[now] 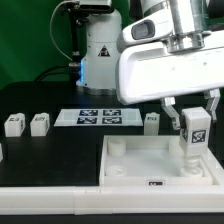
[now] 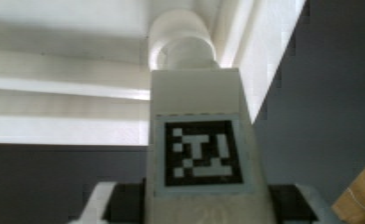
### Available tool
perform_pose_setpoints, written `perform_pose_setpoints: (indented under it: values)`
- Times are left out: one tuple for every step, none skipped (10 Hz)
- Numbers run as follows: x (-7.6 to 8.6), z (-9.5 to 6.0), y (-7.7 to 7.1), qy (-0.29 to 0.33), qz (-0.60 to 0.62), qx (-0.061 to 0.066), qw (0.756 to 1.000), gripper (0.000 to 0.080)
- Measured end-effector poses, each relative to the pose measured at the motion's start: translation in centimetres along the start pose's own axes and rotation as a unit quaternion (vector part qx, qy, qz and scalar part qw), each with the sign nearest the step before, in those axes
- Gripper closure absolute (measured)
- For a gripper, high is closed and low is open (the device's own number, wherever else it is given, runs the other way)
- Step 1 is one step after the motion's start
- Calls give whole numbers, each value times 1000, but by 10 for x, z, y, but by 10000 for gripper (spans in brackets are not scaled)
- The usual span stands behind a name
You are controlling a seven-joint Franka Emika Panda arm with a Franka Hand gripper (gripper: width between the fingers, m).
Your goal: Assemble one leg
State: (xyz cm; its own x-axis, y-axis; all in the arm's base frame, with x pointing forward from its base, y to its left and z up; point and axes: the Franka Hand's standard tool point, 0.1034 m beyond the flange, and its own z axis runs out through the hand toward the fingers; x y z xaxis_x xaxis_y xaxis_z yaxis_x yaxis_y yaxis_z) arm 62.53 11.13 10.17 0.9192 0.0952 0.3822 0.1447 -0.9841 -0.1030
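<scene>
Next, my gripper lets go of the white leg, now held upright over the tray's corner, and leaves it standing in the tray's round corner socket [image 1: 194,170] [image 2: 181,42] next to the front ledge.
My gripper [image 1: 194,118] is shut on a white leg [image 1: 194,133] with a black-and-white tag and holds it upright over the right corner of the large white tray-like piece [image 1: 135,165]. In the wrist view the leg [image 2: 200,130] runs from between my fingers [image 2: 117,203] down to a round corner socket [image 2: 184,48] of the tray. Its lower end looks to be at or in the socket; I cannot tell how deep. Three other legs stand on the black table: two at the exterior view's left [image 1: 13,125] [image 1: 39,123] and one [image 1: 152,121] behind the tray.
The marker board [image 1: 95,118] lies flat behind the tray. A white robot base [image 1: 100,50] stands at the back. A white ledge [image 1: 50,200] runs along the front. My arm's white body [image 1: 160,65] hangs over the tray's right side.
</scene>
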Motion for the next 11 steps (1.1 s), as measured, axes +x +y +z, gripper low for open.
perform_pose_setpoints:
  values:
    - [-1,2,0,-1,0,0,1000,506]
    - [-3,5,0,-2,1,0,1000,506]
    - [-3,8,1,2,1,-1,1000,506]
    - [-6,11,1,0,2,-1,1000,506]
    - [-7,12,2,-1,2,-1,1000,506]
    - [-7,13,2,-2,2,-1,1000,506]
    - [-8,15,2,2,2,-1,1000,506]
    - [-11,19,2,7,2,-2,1000,506]
    - [-11,21,1,15,2,-4,1000,506]
    - [-12,21,1,27,3,-6,1000,506]
    - [-15,21,0,40,3,-9,999,506]
